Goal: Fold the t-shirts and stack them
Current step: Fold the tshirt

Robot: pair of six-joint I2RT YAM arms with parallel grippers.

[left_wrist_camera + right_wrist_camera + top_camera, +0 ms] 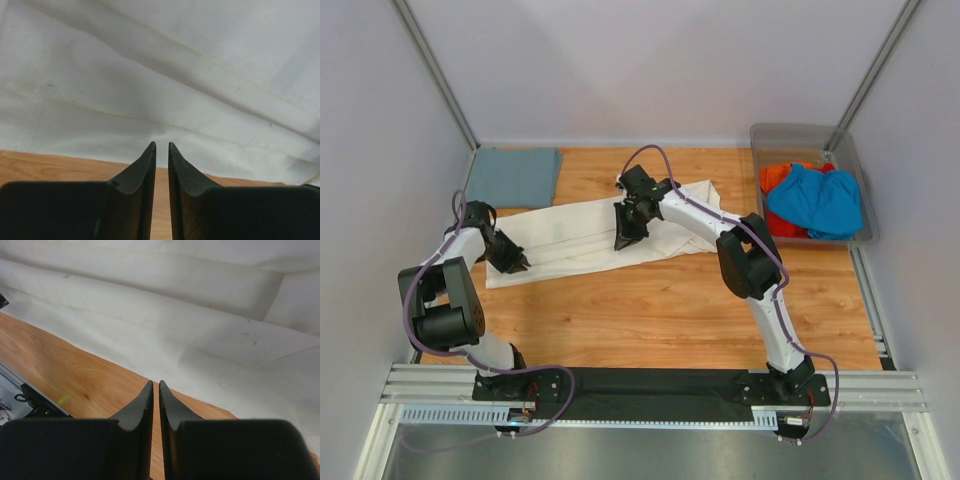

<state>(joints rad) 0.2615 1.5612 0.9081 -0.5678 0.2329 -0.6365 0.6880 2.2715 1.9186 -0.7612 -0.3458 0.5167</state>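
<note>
The left gripper's closed fingers are empty at the cream-white t-shirt's near edge, so the robot should open them and pinch that edge closer to the t-shirt's corner (498, 284).
A large cream-white t-shirt (570, 232) (150, 75) (210, 335) lies spread in a long band across the wooden table (660, 300). My left gripper (518, 265) (162, 145) points down at the shirt's near left edge. Its jaws stand a narrow gap apart, with white cloth and wood showing between them. My right gripper (623, 241) (155, 383) is at the near edge of the shirt's middle. Its jaws are drawn together to a thin slit, with no cloth showing between them. A dull grey-blue t-shirt (513, 176) lies folded flat at the back left.
A clear grey plastic bin (760, 135) stands at the back right. It holds a crumpled bright blue t-shirt (817, 202) on top of an orange-red one (776, 178). White walls close off the left, back and right sides. A metal rail (650, 385) carries the arm bases at the near edge.
</note>
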